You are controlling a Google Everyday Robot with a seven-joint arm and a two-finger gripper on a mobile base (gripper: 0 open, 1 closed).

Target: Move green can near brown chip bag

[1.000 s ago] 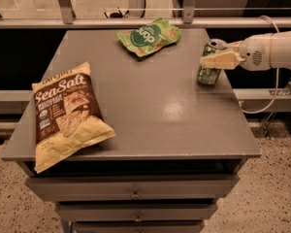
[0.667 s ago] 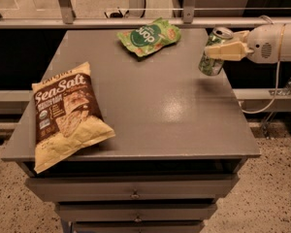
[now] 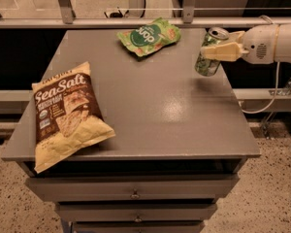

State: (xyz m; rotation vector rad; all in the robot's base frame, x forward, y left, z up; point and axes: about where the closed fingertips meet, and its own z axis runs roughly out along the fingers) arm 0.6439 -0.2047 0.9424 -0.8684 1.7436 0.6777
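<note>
The green can, now tilted just above the table's edge, will be let go by my gripper on the grey table [image 3: 120, 96], at a spot close beside the lettering of the brown chip bag.
The green can [image 3: 209, 57] is dark green with pale markings and a silver top. It hangs tilted just above the right edge of the grey table [image 3: 150, 115]. My gripper [image 3: 214, 51] reaches in from the right on a white arm and is shut on the green can, its pale fingers [image 3: 222, 51] across the can's upper half. The brown chip bag [image 3: 65, 111], brown above with "Sea Salt" lettering and yellow below, lies flat at the table's front left, far from the can.
A flat green snack bag [image 3: 148, 35] with a round logo lies at the back middle of the table. Drawers [image 3: 133, 191] sit under the tabletop. A metal rail [image 3: 136, 21] runs behind the table. A white cable [image 3: 269, 101] hangs to the right.
My gripper has lifted the green can off the tabletop at the right edge. The can now hangs higher and tilted. The two bags have not moved.
</note>
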